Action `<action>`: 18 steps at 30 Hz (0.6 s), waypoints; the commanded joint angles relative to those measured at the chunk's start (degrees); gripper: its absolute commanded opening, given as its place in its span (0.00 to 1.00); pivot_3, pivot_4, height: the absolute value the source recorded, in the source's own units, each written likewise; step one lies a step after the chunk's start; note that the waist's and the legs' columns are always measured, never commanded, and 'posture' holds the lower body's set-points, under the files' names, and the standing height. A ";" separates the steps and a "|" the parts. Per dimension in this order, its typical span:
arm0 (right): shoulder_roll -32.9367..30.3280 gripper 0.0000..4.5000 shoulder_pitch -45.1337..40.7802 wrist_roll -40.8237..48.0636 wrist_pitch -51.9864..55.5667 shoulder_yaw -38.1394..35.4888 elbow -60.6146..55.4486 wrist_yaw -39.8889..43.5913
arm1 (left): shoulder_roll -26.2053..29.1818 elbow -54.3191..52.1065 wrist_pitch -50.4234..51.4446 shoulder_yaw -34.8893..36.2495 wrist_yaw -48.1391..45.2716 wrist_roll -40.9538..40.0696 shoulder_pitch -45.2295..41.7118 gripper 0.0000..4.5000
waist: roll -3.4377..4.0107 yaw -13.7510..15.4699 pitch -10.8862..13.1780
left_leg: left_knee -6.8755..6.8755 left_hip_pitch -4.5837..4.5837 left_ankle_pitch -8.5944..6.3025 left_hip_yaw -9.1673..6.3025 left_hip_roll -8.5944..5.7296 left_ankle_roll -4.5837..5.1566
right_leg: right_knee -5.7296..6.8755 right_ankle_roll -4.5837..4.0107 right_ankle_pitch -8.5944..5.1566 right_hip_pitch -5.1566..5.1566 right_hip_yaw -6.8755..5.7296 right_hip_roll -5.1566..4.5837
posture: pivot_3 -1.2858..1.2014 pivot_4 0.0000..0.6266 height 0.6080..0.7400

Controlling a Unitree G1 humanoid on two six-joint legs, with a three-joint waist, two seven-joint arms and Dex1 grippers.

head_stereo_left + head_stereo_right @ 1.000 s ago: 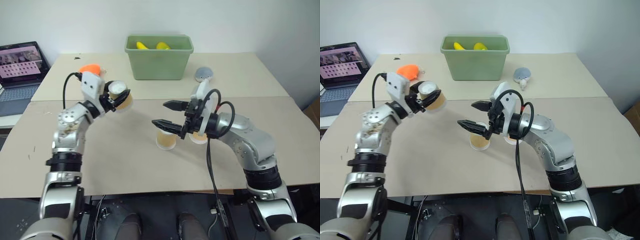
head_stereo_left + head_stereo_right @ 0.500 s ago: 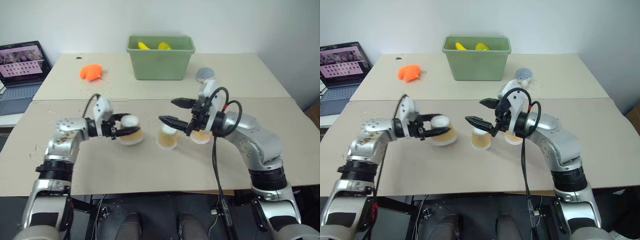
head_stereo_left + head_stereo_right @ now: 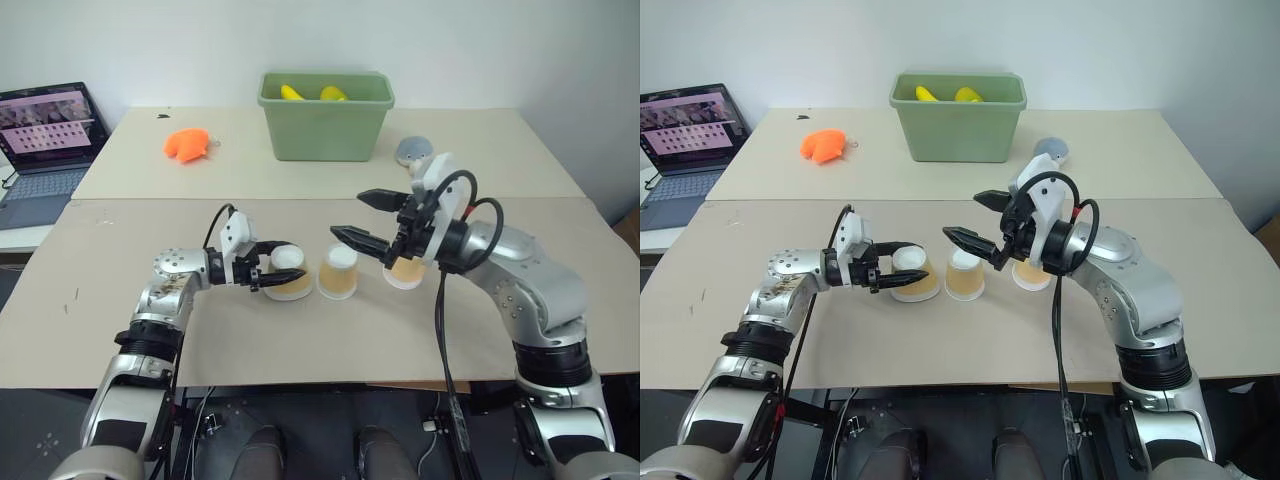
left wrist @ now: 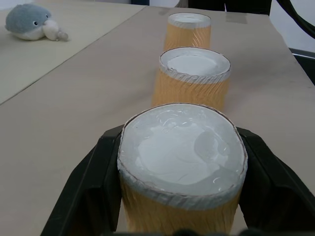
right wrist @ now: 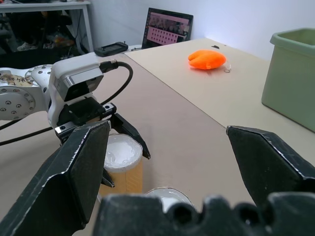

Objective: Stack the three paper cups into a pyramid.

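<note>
My right gripper will grip the body of the paper cup [image 3: 406,269] farthest from my left gripper, because the other two cups form the base.
Three paper cups stand upside down in a row on the front table. My left gripper [image 3: 278,268] is shut on the left cup [image 3: 286,284], a finger on each side [image 4: 91,184], low at the table surface; whether it rests on the table I cannot tell. The middle cup [image 3: 338,272] is a small gap to its right. The right cup [image 3: 405,273] is partly hidden behind my right gripper [image 3: 350,215], which hangs open and empty above the middle and right cups, pointing left. The left wrist view lines up all three cups [image 4: 194,76] [image 4: 188,30].
A green bin [image 3: 325,115] with yellow things inside stands at the back centre. An orange toy [image 3: 186,144] lies back left and a grey plush [image 3: 412,150] back right. A laptop [image 3: 45,135] sits on a side table at the far left.
My left gripper has come down and to the right with its cup, from high on the left to the table beside the middle cup. The right gripper has stayed open and hardly moved.
</note>
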 commanded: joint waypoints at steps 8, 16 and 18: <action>-0.79 1.00 -0.05 1.36 0.37 -2.03 -2.54 -0.15 | -4.41 4.92 -3.14 -2.04 0.34 2.87 -2.17 0.56 | 0.01 0.61 -0.01 | 0.03 0.00 0.00 0.00 -0.01 0.00 | 0.00 0.00 0.00 0.02 0.00 0.00 | 0.52 0.24 0.94; -0.98 1.00 -0.12 1.29 0.47 -2.12 -2.64 -0.30 | -5.66 6.90 -3.75 -2.24 -0.42 3.68 -3.34 0.56 | 0.00 0.98 -0.01 | 0.07 0.00 0.00 0.00 -0.03 0.00 | -0.01 0.00 0.00 0.06 -0.01 -0.02 | 0.52 0.24 0.94; -1.02 1.00 -0.06 1.33 0.49 -2.19 -2.73 -0.34 | -5.74 7.08 -3.53 -2.04 -0.71 3.57 -3.51 0.56 | 0.00 0.97 -0.01 | 0.07 0.00 0.00 0.00 -0.03 0.00 | -0.01 0.00 0.00 0.05 -0.01 -0.02 | 0.52 0.24 0.94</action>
